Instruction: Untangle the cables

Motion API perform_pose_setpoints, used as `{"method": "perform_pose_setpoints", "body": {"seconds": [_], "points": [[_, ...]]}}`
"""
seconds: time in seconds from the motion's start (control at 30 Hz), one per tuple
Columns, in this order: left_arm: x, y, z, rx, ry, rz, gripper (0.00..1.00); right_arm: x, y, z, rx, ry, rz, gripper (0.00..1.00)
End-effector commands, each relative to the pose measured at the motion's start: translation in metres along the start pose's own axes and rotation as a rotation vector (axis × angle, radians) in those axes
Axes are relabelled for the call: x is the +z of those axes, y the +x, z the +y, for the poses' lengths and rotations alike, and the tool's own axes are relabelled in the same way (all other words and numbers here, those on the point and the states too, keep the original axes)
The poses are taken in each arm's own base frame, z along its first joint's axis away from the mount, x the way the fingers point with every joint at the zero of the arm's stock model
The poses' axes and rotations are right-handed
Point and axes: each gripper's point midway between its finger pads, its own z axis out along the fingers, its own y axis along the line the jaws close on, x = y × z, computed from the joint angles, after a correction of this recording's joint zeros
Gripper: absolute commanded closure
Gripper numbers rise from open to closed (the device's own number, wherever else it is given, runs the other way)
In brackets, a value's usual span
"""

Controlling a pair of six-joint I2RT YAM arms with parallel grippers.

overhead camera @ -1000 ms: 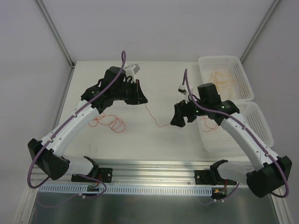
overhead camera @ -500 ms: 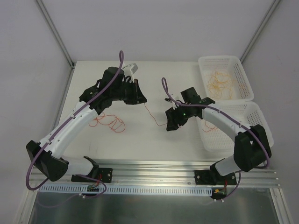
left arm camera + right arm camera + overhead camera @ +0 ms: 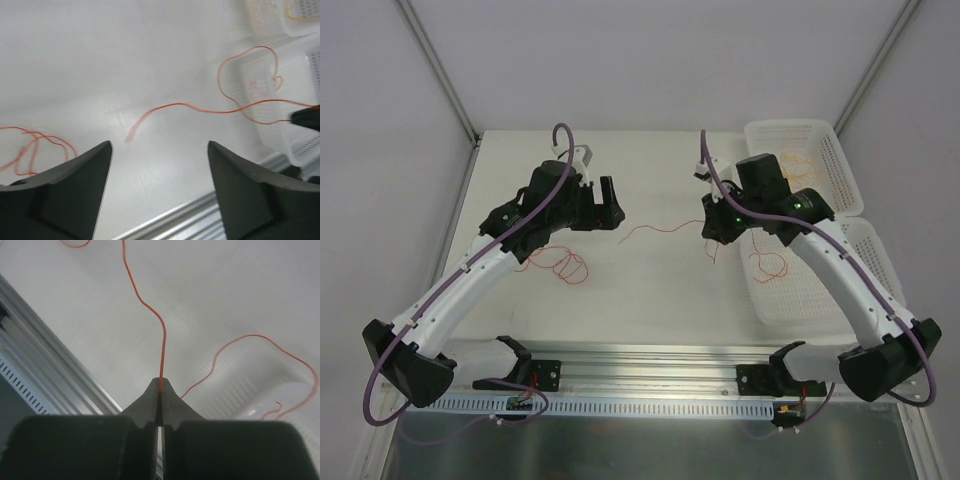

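Note:
The loose bundle of red cables is my left gripper's next target. It should go there and close on the bundle's end loop [image 3: 586, 267] [image 3: 75, 152], the one facing the near basket.
A thin red cable [image 3: 660, 229] stretches across the table between the two arms. My right gripper [image 3: 712, 230] is shut on it partway along, and the strand leaves the pinched fingertips [image 3: 160, 384] in the right wrist view. Its free end [image 3: 131, 134] lies on the table ahead of my left gripper [image 3: 159, 146], which is open with nothing between its fingers. A loose bundle of red cables [image 3: 560, 263] lies on the table under the left arm. The rest of the held cable loops over into the near basket.
Two white mesh baskets stand at the right. The far one [image 3: 785, 124] holds several yellow-orange cables [image 3: 790, 175], and the near one [image 3: 785, 316] sits under the right arm. An aluminium rail [image 3: 650, 365] runs along the table's front edge.
My left gripper has opened and let go of the red cable, whose end dropped to the table. My right gripper shut on the cable partway along and pulled right and back.

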Motion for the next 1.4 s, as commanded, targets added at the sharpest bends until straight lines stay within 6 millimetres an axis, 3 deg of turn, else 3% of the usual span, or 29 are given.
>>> {"method": "perform_pose_setpoints", "body": {"seconds": [0.0,0.1,0.2,0.37,0.6,0.77,0.93,0.97,1.03,1.1,1.37], "points": [[-0.016,-0.020,0.021,0.054,-0.112,-0.129,0.12,-0.063,-0.006,-0.016,0.017,0.206,-0.018,0.99],[-0.020,-0.019,0.031,0.068,-0.151,-0.148,0.02,-0.110,-0.019,-0.030,0.059,0.350,-0.101,0.99],[-0.024,-0.011,0.049,0.078,-0.208,-0.159,0.01,-0.158,-0.024,-0.048,0.127,0.510,-0.191,0.99],[-0.022,0.012,0.086,0.061,-0.310,-0.132,0.01,-0.219,-0.006,-0.087,0.308,0.784,-0.285,0.99],[-0.013,0.055,0.135,0.026,-0.422,-0.041,0.01,-0.268,0.033,-0.118,0.590,1.062,-0.383,0.99],[-0.004,0.082,0.160,0.006,-0.473,0.023,0.01,-0.297,0.040,-0.134,0.760,1.183,-0.490,0.99],[0.000,0.102,0.181,-0.006,-0.526,0.065,0.01,-0.293,0.068,-0.159,0.870,1.278,-0.447,0.99],[0.000,0.103,0.182,-0.004,-0.526,0.066,0.01,-0.279,0.087,-0.168,0.909,1.284,-0.387,0.99],[0.002,0.105,0.182,-0.003,-0.521,0.068,0.01,-0.260,0.095,-0.180,0.987,1.248,-0.409,0.99],[0.003,0.105,0.183,0.003,-0.524,0.074,0.01,-0.234,0.126,-0.192,1.082,1.240,-0.341,1.00],[0.004,0.105,0.184,0.004,-0.519,0.076,0.01,-0.156,0.206,-0.232,1.428,1.118,-0.219,0.97]]}}
